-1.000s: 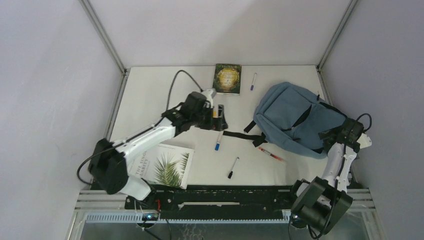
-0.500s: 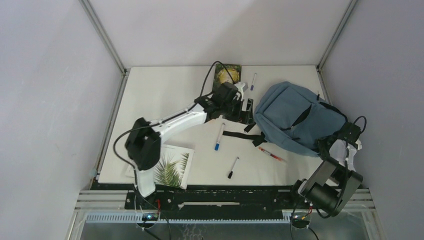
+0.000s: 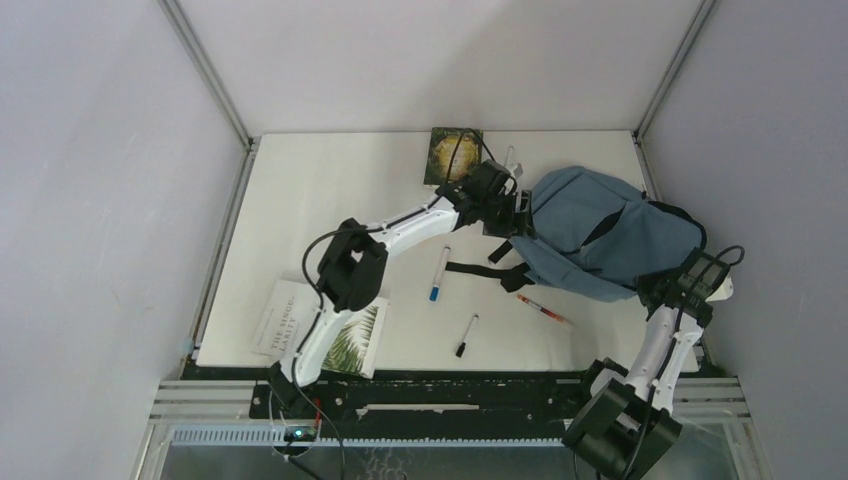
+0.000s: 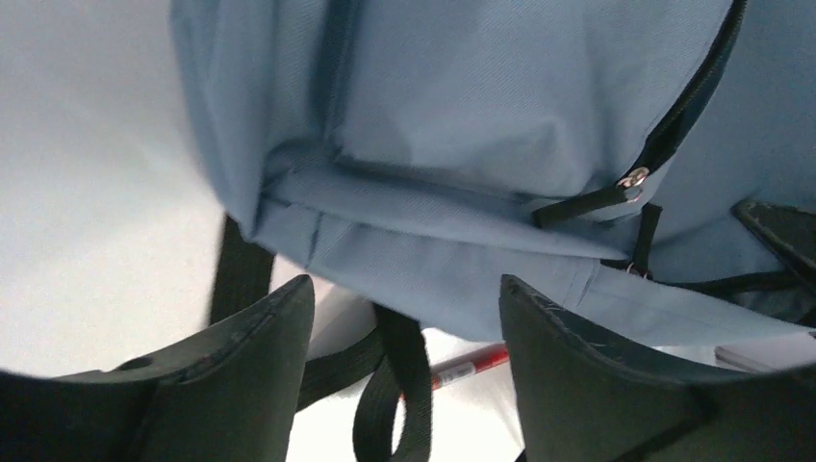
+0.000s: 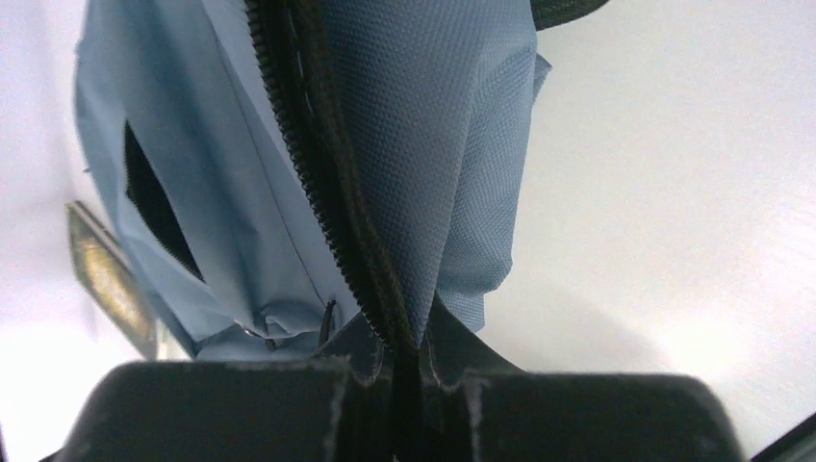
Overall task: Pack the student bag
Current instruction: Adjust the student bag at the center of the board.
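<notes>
Next, my right gripper releases the black zip edge of the bag over the right side of the table (image 3: 590,273), at a spot that is well to the right of the red pen and farther out.
The student bag (image 3: 600,235) is a blue-grey backpack with black straps, lying at the right of the table. My left gripper (image 3: 515,215) is at the bag's left edge. In the left wrist view my left gripper (image 4: 404,286) is open, its fingers (image 4: 260,371) on either side of a black strap loop (image 4: 409,385), with the bag's lower edge (image 4: 462,289) just above the tips. My right gripper (image 3: 682,290) is at the bag's near right corner. In the right wrist view my right gripper (image 5: 399,364) is shut on the bag's black zip edge (image 5: 327,183), which hangs taut from it.
A red pen (image 3: 541,308), a black pen (image 3: 466,336) and a blue-capped marker (image 3: 438,273) lie on the table (image 3: 320,190) in front of the bag. A palm-leaf book (image 3: 325,330) sits near left. A green book (image 3: 450,155) lies at the back, partly behind the left arm.
My left arm swung right from mid-table to the bag's left edge. My right gripper shut on the bag's zip edge, and the bag's right side rose and shifted.
</notes>
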Motion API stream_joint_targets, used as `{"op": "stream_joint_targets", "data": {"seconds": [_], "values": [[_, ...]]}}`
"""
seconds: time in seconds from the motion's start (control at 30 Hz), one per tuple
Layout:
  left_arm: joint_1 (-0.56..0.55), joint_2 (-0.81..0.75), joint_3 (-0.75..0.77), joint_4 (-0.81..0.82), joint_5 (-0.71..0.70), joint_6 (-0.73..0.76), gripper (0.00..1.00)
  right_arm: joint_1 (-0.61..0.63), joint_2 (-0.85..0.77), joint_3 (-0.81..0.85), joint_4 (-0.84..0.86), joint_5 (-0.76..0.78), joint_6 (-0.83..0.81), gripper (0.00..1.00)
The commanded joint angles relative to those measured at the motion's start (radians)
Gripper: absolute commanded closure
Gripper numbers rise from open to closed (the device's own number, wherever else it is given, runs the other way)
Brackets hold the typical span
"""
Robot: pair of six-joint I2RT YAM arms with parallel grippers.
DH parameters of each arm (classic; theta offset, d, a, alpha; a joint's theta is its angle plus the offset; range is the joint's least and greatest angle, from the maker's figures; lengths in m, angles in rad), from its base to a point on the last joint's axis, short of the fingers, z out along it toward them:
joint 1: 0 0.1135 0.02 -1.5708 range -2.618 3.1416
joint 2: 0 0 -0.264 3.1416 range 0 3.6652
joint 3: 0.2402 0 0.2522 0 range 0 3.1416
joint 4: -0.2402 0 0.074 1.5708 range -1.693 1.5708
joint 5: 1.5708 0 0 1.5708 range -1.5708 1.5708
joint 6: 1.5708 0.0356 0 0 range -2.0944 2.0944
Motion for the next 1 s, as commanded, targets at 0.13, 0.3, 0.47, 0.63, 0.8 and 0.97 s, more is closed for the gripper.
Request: {"op": "stream_joint_targets", "data": {"seconds": [0.13,0.3,0.47,0.63,0.8,0.97], "values": [[0.003,0.102,0.184,0.054,0.088,-0.13,0.4,0.003,-0.06,0.047,0.022,-0.175,0.149,1.0],[0.006,0.19,0.347,0.053,0.099,-0.162,0.44,0.021,-0.108,0.104,-0.071,-0.259,0.175,1.0],[0.009,0.214,0.425,0.086,0.103,-0.179,0.37,0.069,-0.166,0.181,-0.139,-0.283,0.245,1.0],[0.017,0.127,0.424,0.048,0.094,-0.097,0.23,0.107,-0.137,0.335,-0.133,-0.208,0.331,1.0],[0.038,-0.01,0.407,-0.024,0.047,-0.004,0.15,0.204,-0.128,0.46,-0.068,-0.003,0.461,1.0],[0.081,-0.207,0.272,-0.07,-0.074,0.05,0.08,0.392,-0.067,0.571,-0.014,0.321,0.516,1.0]]}}
